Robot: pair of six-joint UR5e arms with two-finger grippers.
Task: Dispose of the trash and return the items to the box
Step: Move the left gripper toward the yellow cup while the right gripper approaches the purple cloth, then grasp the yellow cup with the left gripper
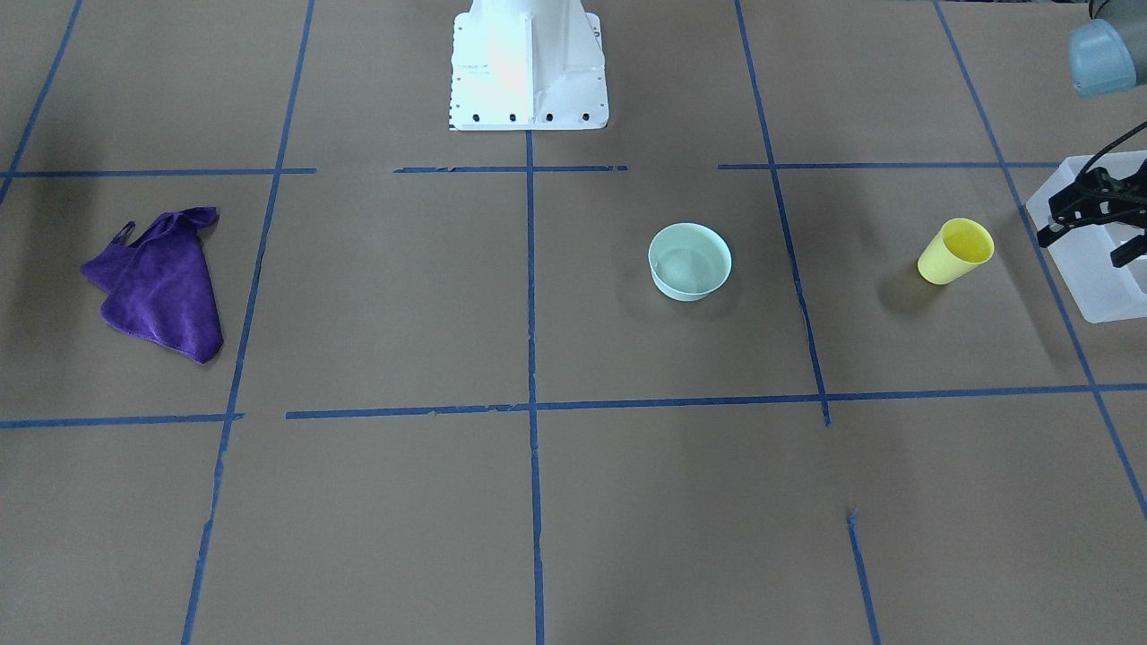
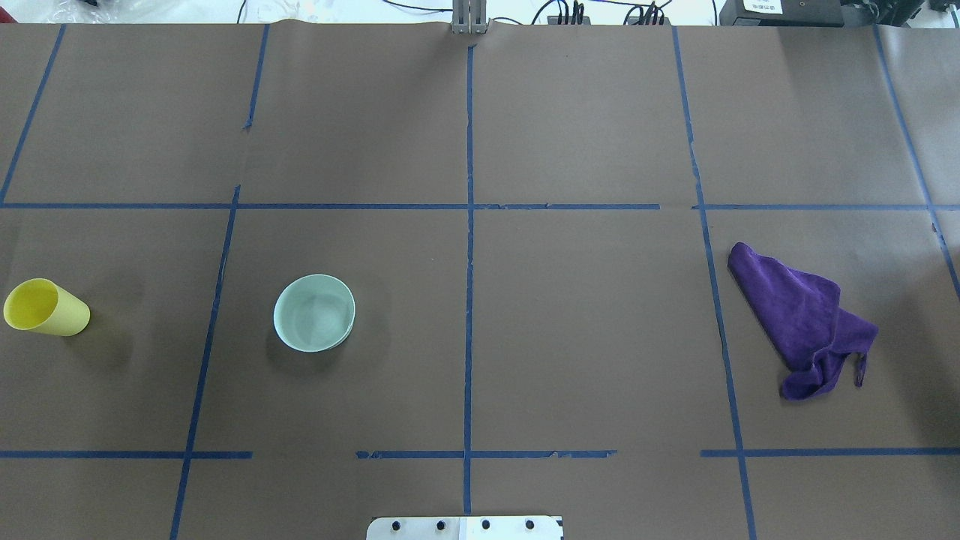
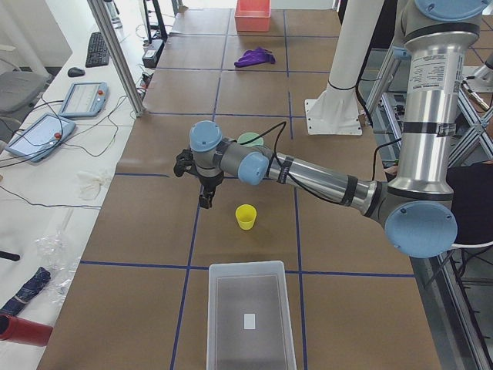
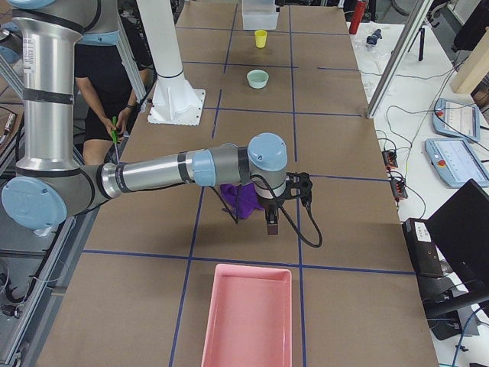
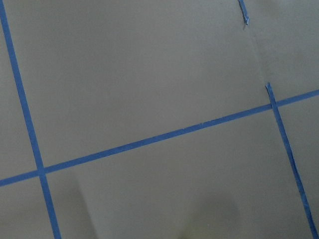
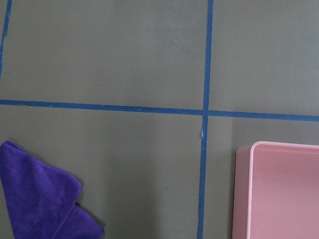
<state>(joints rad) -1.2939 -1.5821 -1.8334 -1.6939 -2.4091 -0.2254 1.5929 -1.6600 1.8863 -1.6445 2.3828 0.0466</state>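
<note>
The robot's left gripper should next grab the rim of the yellow cup (image 1: 991,249) on the side that faces the frosted white box.
The yellow cup (image 1: 955,251) stands upright on the brown table, also in the overhead view (image 2: 45,307) at the far left. The mint-green bowl (image 1: 689,261) sits upright nearer the middle (image 2: 314,312). The frosted white box (image 1: 1102,269) (image 3: 250,316) lies at the table's end beyond the cup. My left gripper (image 1: 1084,249) is open and empty, hovering above the table beside the cup, with the box's edge behind it in the front-facing view. My right gripper (image 4: 289,205) hovers beside the purple cloth, toward the pink tray; it is open.
A crumpled purple cloth (image 1: 161,282) lies on the table's other half (image 2: 806,319). A pink tray (image 4: 248,317) sits at that end (image 6: 284,194). The white robot base (image 1: 529,72) stands at the table's edge. A person (image 4: 99,99) stands behind it.
</note>
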